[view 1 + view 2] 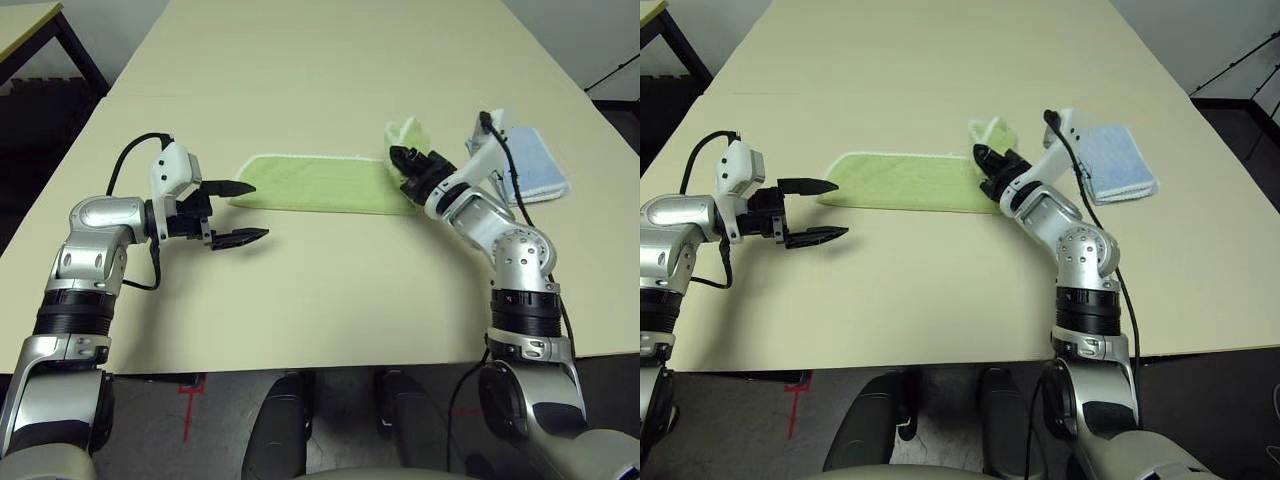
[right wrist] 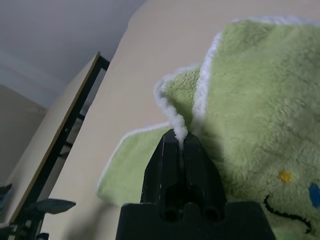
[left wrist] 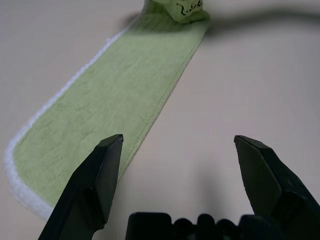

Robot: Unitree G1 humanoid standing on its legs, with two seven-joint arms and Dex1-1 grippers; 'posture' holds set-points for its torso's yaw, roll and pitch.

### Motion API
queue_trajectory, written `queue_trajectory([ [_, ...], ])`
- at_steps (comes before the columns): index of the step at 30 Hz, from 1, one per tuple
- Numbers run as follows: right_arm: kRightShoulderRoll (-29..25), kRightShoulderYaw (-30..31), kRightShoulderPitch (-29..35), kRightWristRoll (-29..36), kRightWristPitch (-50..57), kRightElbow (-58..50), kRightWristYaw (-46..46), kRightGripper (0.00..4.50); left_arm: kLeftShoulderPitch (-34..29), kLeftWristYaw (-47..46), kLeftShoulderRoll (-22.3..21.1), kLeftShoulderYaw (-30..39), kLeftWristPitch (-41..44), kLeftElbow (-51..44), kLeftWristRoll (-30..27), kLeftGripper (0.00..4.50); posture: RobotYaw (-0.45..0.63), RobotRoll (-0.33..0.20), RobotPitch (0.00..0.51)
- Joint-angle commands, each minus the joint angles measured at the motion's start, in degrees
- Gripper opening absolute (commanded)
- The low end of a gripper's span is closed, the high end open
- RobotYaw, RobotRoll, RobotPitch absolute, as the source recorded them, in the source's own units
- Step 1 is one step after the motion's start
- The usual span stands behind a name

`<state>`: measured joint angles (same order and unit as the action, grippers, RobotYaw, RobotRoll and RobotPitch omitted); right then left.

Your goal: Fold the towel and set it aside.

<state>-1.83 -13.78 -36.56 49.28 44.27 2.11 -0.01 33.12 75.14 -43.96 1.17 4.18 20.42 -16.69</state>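
Next, I release the towel's lifted end with my right gripper on the towel's flat light green part [image 1: 349, 190], near its middle.
The light green towel [image 1: 320, 185] lies on the table as a long folded strip with white edging. Its right end is lifted and bunched [image 1: 408, 135]. My right gripper [image 1: 405, 160] is shut on that end, pinching the white edge [image 2: 175, 122] between its fingers; dark embroidery and a blue dot show on the raised cloth [image 2: 312, 195]. My left gripper [image 1: 240, 212] hovers open just off the strip's left end [image 3: 30, 170], with nothing between its fingers.
A smaller light blue folded cloth [image 1: 530, 165] lies to the right, behind my right forearm. The tan table [image 1: 330, 290] stretches wide in front of the strip and beyond it. Another table's dark frame [image 1: 70, 45] stands at the far left.
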Motion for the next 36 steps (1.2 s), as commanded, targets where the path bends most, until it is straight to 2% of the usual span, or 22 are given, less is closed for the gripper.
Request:
queue_trajectory([
  [1,1.17,1.01,0.81,-0.34,1.2,-0.76,0.26,0.04,-1.01,0.11,-0.82,0.14,0.23,-1.8,0.1,4.5,0.12,0.0,0.145],
  [20,3.78,1.45,2.28,-1.31,4.68,0.3,-1.84,0.04,-2.12,-0.55,-1.22,0.33,0.74,-2.84,0.16,4.5,0.12,0.0,0.157],
  [35,6.45,2.8,-0.07,-3.75,4.84,4.6,-0.05,0.04,-2.44,-0.89,-1.13,0.12,0.73,-3.12,0.39,4.5,0.13,0.0,0.16],
  [36,6.56,2.9,-0.14,-3.91,4.92,4.65,0.05,0.29,-2.49,-0.93,-1.17,0.14,0.7,-3.13,0.38,4.5,0.13,0.0,0.16],
])
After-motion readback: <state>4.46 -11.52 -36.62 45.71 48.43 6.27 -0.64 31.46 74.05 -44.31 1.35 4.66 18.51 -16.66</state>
